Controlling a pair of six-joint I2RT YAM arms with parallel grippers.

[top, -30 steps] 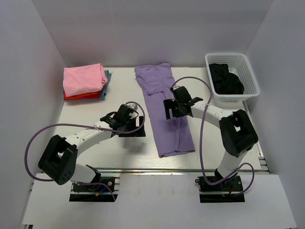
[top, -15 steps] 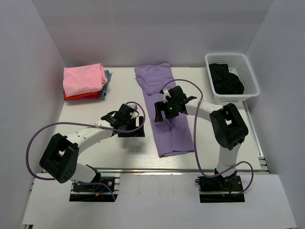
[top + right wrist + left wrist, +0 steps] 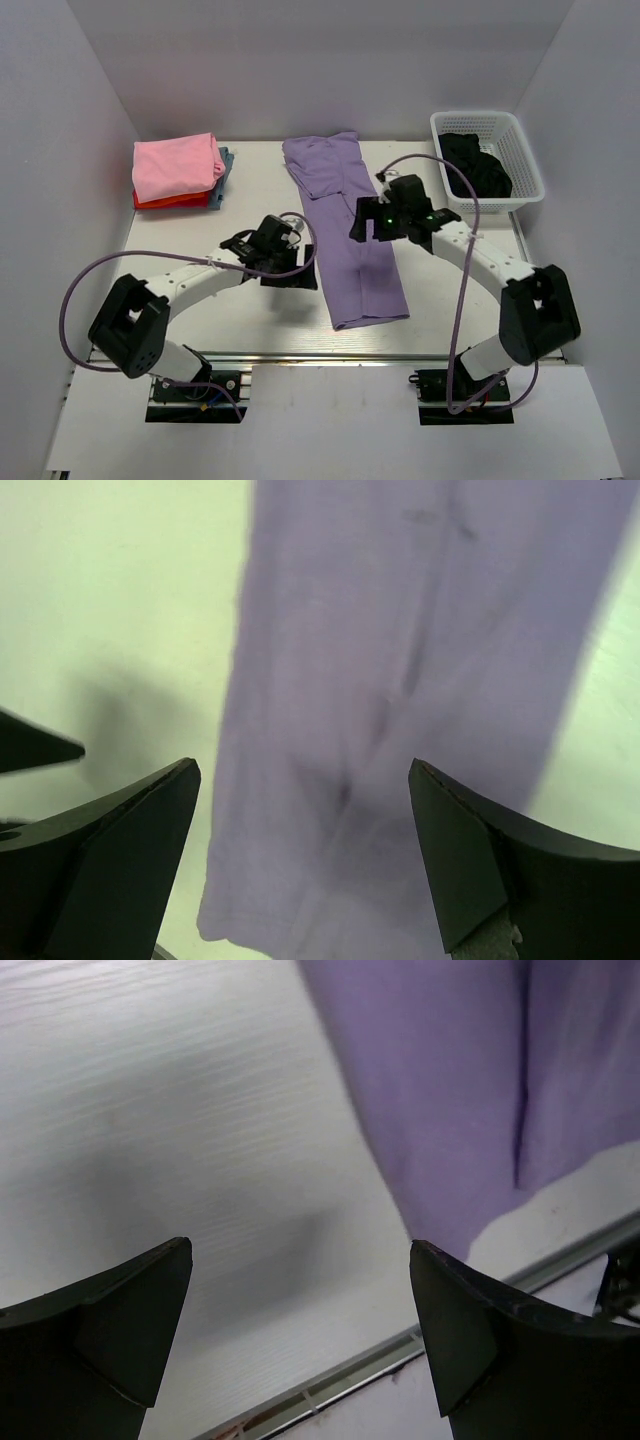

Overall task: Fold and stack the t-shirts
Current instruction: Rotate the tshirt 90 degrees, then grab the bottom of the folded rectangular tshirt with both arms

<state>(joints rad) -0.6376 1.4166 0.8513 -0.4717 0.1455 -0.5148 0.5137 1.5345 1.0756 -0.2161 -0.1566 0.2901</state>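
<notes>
Next, my right gripper grabs the near corner (image 3: 405,315) of the lavender-purple t-shirt on the side of the white basket, because the shirt's near end gets folded up.
A lavender-purple t-shirt (image 3: 345,225) lies flat as a long narrow strip down the middle of the table, folded lengthwise. It shows in the left wrist view (image 3: 470,1090) and the right wrist view (image 3: 420,680). A stack of folded t-shirts stands at the back left: pink (image 3: 175,167) on top, red (image 3: 165,202) below, grey-blue (image 3: 226,160) at its edge. My left gripper (image 3: 290,262) is open and empty over bare table beside the strip's left edge. My right gripper (image 3: 375,222) is open and empty above the strip's right side.
A white lattice basket (image 3: 520,185) with dark cloth (image 3: 475,165) inside stands at the back right. The table's front edge with a metal rail (image 3: 380,352) runs just below the strip's near end. White walls close in the sides and back.
My right gripper has risen higher above the strip's right side, with only a slight shift sideways. My left gripper has moved a little right toward the strip.
</notes>
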